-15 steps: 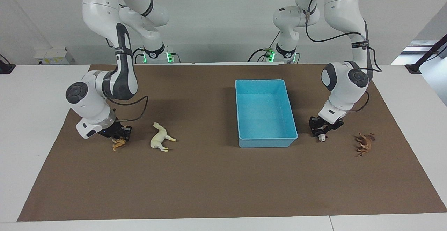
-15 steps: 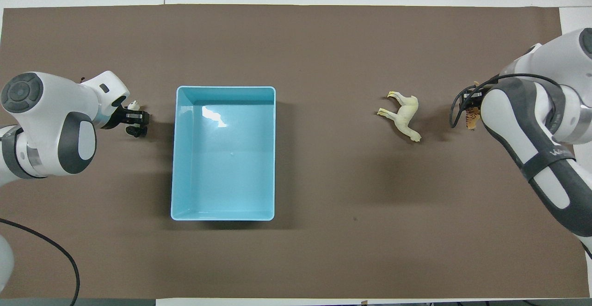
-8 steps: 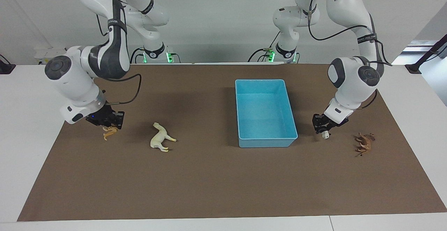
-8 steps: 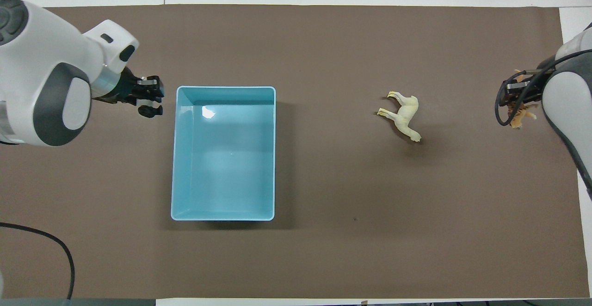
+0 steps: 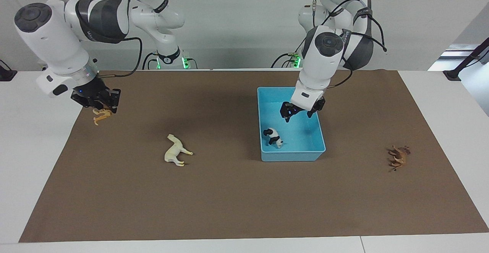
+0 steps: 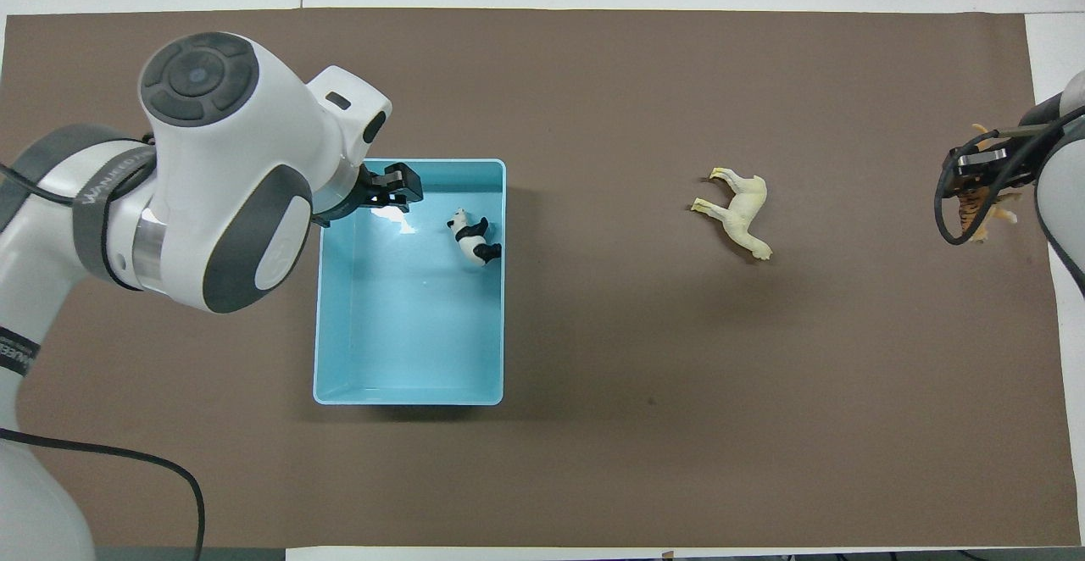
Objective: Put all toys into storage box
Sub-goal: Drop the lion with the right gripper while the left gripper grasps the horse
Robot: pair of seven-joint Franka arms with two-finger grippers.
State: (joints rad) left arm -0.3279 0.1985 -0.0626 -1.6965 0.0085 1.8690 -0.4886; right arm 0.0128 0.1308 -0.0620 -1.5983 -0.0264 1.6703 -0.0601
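Note:
My right gripper is holding the orange tiger. It will let go of it in the storage box, between the panda and the storage box's opposite long side (image 6: 386, 254).
The light blue storage box (image 5: 290, 156) stands on the brown mat and also shows in the overhead view (image 6: 407, 396). The panda (image 5: 273, 137) lies inside it near the wall farthest from the robots; it also shows in the overhead view (image 6: 472, 239). My left gripper (image 5: 298, 113) hangs open and empty over the box (image 6: 398, 197). My right gripper (image 5: 100, 106) is shut on the orange tiger (image 5: 101, 116), held up over the mat's edge at the right arm's end (image 6: 983, 209). The cream horse (image 5: 175, 151) lies on the mat (image 6: 737, 213). The brown lion (image 5: 398, 157) lies toward the left arm's end.
The brown mat (image 5: 237, 199) covers most of the white table (image 5: 30, 138). In the overhead view the left arm (image 6: 212, 171) covers the mat beside the box and hides the lion. A black cable (image 6: 127, 459) lies near the left arm's base.
My left gripper swung from beside the box to over it and opened; the panda now lies in the box. My right gripper rose with the tiger and drew toward the mat's edge.

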